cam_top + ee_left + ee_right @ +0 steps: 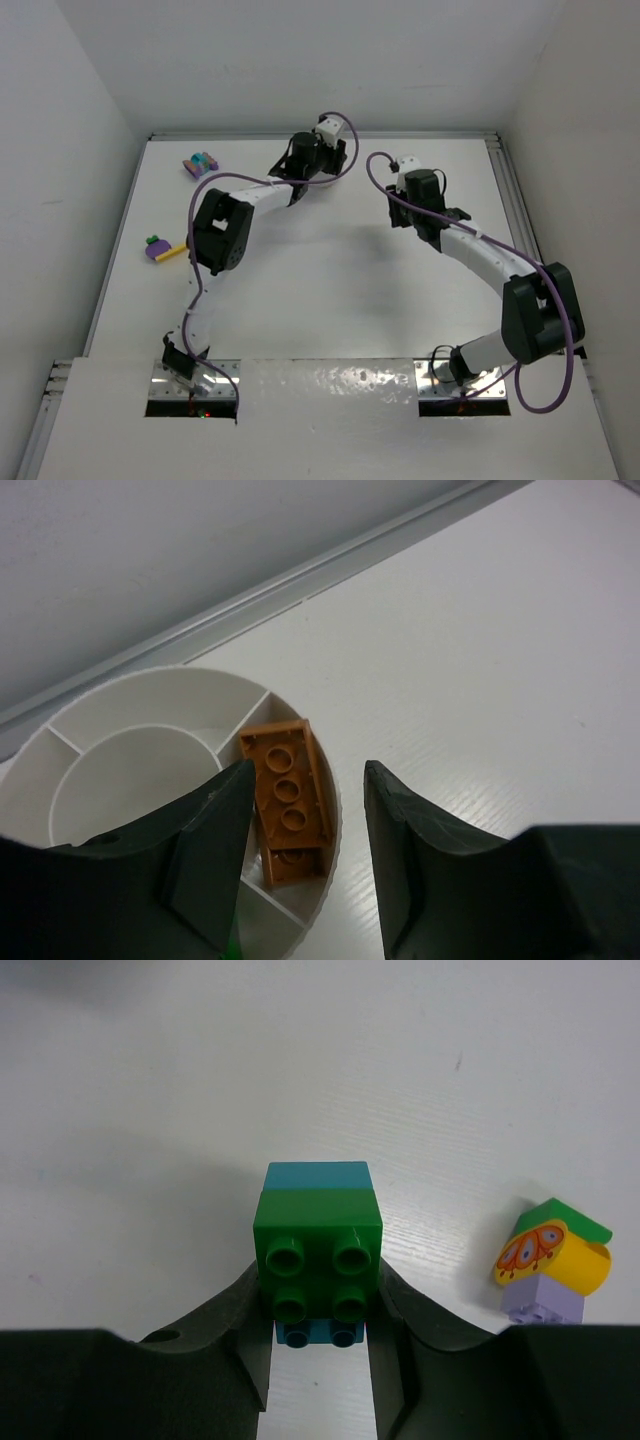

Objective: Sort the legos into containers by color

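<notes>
My right gripper needs to release the green and teal-blue legos in my left gripper, just in front of the dish (pixel 346 203).
In the left wrist view, the round white dish (pixel 150 685) lies close to the back rail. An orange lego (pixel 290 800) lies flat in one of its outer curved containers, beside the central well (pixel 130 775). My left gripper (pixel 306 775) hangs open right above that brick, its jaws apart and holding nothing. In the right wrist view, my right gripper (pixel 320 1272) is shut on a green lego (pixel 318 1245) stacked on a teal-blue one (pixel 316 1175), held over the table. The top view hides the dish under the left wrist.
A small green, yellow and lavender lego stack (pixel 550 1260) stands on the table to the right of my right gripper. Two lego clusters lie at the left: one at the back (pixel 200 163), one nearer (pixel 165 248). The back rail (pixel 300 585) runs just behind the dish.
</notes>
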Controlling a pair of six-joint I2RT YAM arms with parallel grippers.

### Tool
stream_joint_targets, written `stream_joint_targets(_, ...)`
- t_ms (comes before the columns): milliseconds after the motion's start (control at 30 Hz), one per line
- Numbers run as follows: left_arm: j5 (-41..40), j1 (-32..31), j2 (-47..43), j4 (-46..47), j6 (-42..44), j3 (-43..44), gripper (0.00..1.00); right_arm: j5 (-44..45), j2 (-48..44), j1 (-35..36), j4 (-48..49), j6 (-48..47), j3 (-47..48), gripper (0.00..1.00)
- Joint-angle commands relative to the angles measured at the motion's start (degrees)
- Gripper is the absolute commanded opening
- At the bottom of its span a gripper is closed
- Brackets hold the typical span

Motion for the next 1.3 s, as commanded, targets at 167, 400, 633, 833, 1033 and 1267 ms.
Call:
stream_joint_targets(167,24.45,4.45,-9.01,3.89,0.61,4.87,0.46,-19.18,-5.50,-0.89,-1.43,-11.45,3.56,0.00)
stream_joint_targets(400,65.07,7.89,-18.14,-15.84,21.91,-0.85,0.75,-32.91,-4.80,-0.81,-5.49,-19.02,5.93,0.00)
stream_joint_targets(633,71.60,6.75,-24.39,-26.76,29.35,-6.90,0.80,-33.44,-0.67,4.99,-7.16,-24.82,9.89,0.00)
stream_joint_targets(833,70.91,6.04,-26.95,-49.51,50.77,-8.49,0.81,-35.99,-0.49,5.08,1.18,-21.40,7.87,0.00)
stream_joint_targets(1033,71.43,5.87,-28.00,-61.40,62.74,-9.46,0.78,-38.27,-0.49,5.17,5.93,-17.17,6.64,0.00)
stream_joint_targets(1267,70.56,4.29,-28.79,-45.26,45.24,-12.18,0.72,-39.59,0.04,6.14,5.77,-17.87,7.25,0.00)
